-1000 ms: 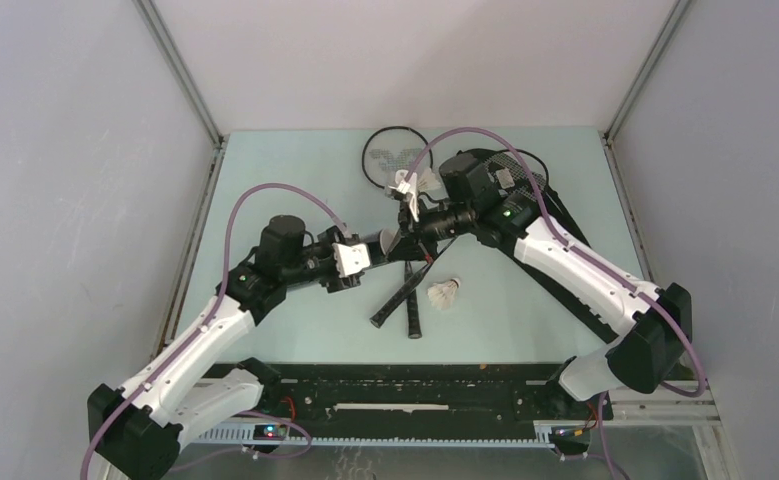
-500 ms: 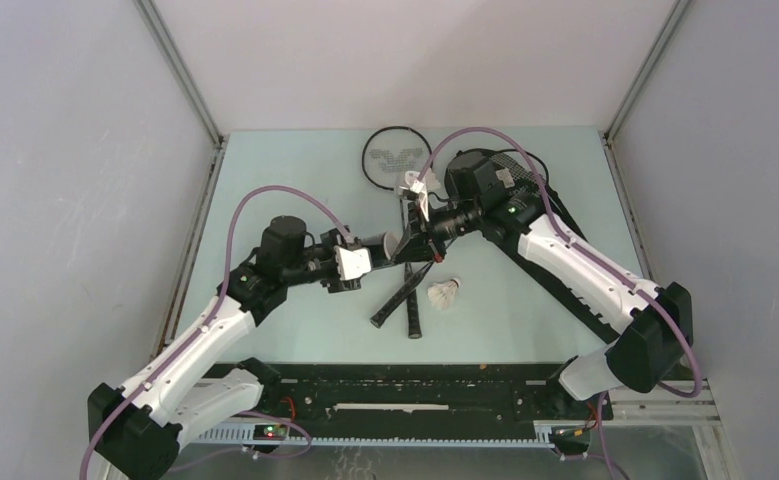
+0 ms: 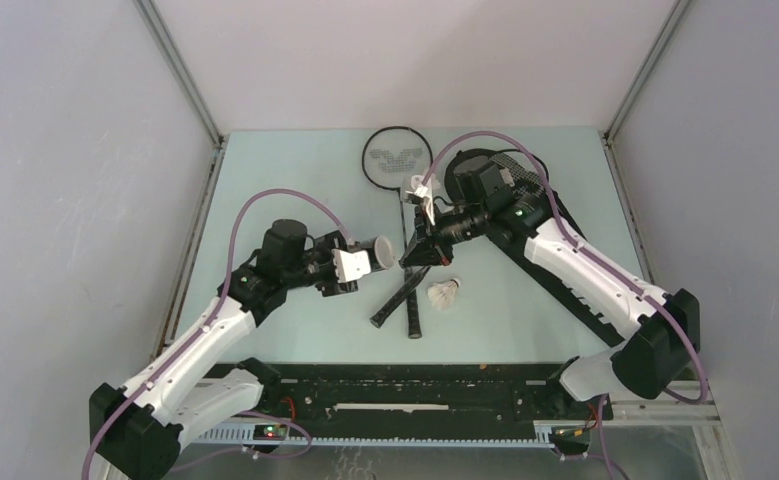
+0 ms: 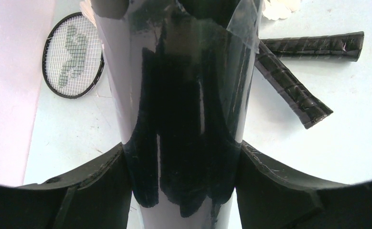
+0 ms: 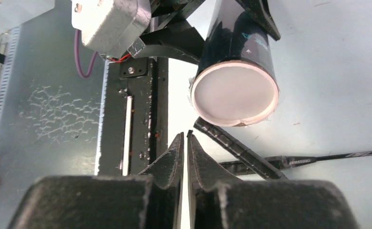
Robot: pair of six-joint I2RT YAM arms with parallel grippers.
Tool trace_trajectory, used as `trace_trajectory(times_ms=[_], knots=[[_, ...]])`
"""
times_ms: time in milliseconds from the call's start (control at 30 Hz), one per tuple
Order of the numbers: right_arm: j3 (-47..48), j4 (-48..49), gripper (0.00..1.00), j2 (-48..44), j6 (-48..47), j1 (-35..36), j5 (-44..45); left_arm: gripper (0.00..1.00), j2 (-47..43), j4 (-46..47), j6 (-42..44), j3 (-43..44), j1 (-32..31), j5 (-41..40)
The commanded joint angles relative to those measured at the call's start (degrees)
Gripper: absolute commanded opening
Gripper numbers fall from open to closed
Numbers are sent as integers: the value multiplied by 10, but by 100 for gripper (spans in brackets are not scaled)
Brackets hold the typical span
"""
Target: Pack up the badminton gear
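Observation:
My right gripper is shut short of the black tube's cap; next I open it, move closer, pinch the cap's edge (image 5: 194, 97) and pull the cap off.
My left gripper (image 4: 184, 160) is shut on the long black tube (image 4: 184, 95), held tilted above the table, its pale round end up; in the top view that end (image 3: 385, 250) faces the right arm. My right gripper (image 5: 185, 137) is shut and empty, its tips just short of and below that end (image 5: 235, 93). Two black rackets lie crossed, handles (image 3: 405, 300) near me and one head (image 3: 397, 157) at the back. A white shuttlecock (image 3: 445, 293) lies right of the handles. The black bag (image 3: 530, 185) lies under the right arm.
Grey walls close in the pale green table (image 3: 265, 190) on three sides. A black rail (image 3: 405, 395) with the arm bases runs along the near edge. The racket handles (image 5: 241, 150) lie on the table directly under the tube's end.
My right gripper has drawn back to the right, away from the tube's end, which now shows as a full pale disc. The left arm still holds the tube.

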Motion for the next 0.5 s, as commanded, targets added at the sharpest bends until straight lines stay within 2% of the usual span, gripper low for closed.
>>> trace_trajectory(times_ms=[0,67,200,467], knots=[[2,28,21,-43,4,34,76,0,-2,15,-16,6,2,11],[2,46,34,-46,22,47,106,0,4,14,-27,11,1,20],[19,45,44,-32,30,64,135,0,11,12,-37,16,1,26],[25,41,46,-5,28,79,157,0,8,10,-48,21,1,42]])
